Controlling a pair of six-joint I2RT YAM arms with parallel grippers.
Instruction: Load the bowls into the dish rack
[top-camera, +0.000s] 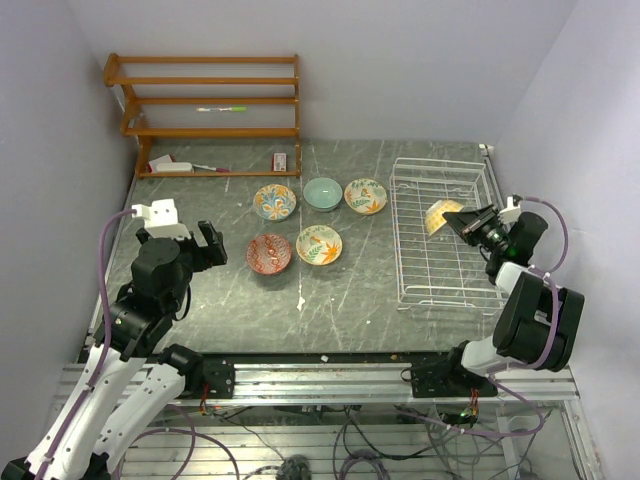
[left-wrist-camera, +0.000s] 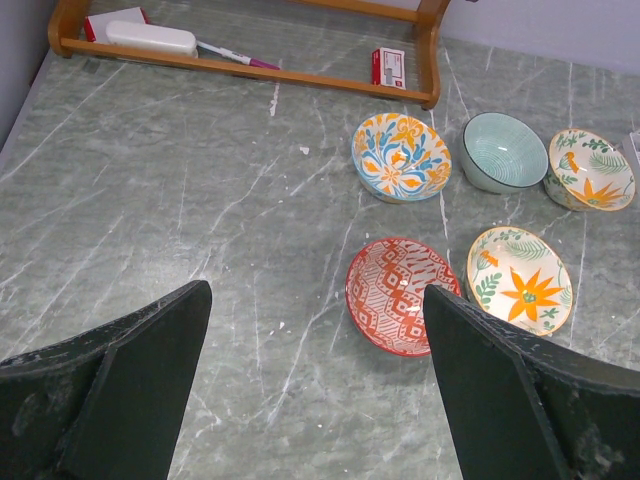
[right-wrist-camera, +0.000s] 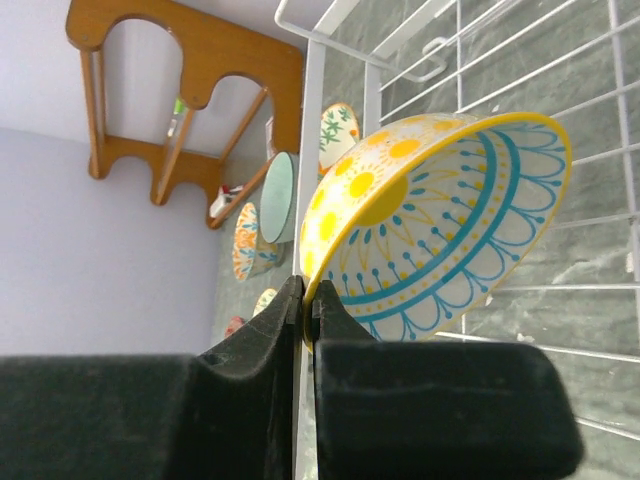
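Observation:
The yellow-and-blue bowl is tilted on edge over the middle of the dish rack, so next my right gripper sets it upside down by the rack's side (top-camera: 401, 225) nearest the other bowls.
Several bowls sit on the grey table left of the dish rack (top-camera: 401, 240): an orange-and-blue one (top-camera: 274, 201), a pale teal one (top-camera: 322, 193), two leaf-painted ones (top-camera: 365, 196) (top-camera: 318, 244) and a red-patterned one (top-camera: 268, 253). My right gripper (top-camera: 457, 220) is shut on the rim of a yellow-and-blue bowl (right-wrist-camera: 440, 220), held tilted on edge over the white wire rack (right-wrist-camera: 312, 120). My left gripper (left-wrist-camera: 315, 293) is open and empty above the table, left of the red bowl (left-wrist-camera: 400, 295). The teal bowl (left-wrist-camera: 505, 150) lies beyond it.
A wooden shelf unit (top-camera: 210, 100) stands at the back left, with a white box (left-wrist-camera: 150, 38) and a small red box (left-wrist-camera: 388, 66) on the table behind its bottom rail. The walls stand close on the left and on the right beside the rack.

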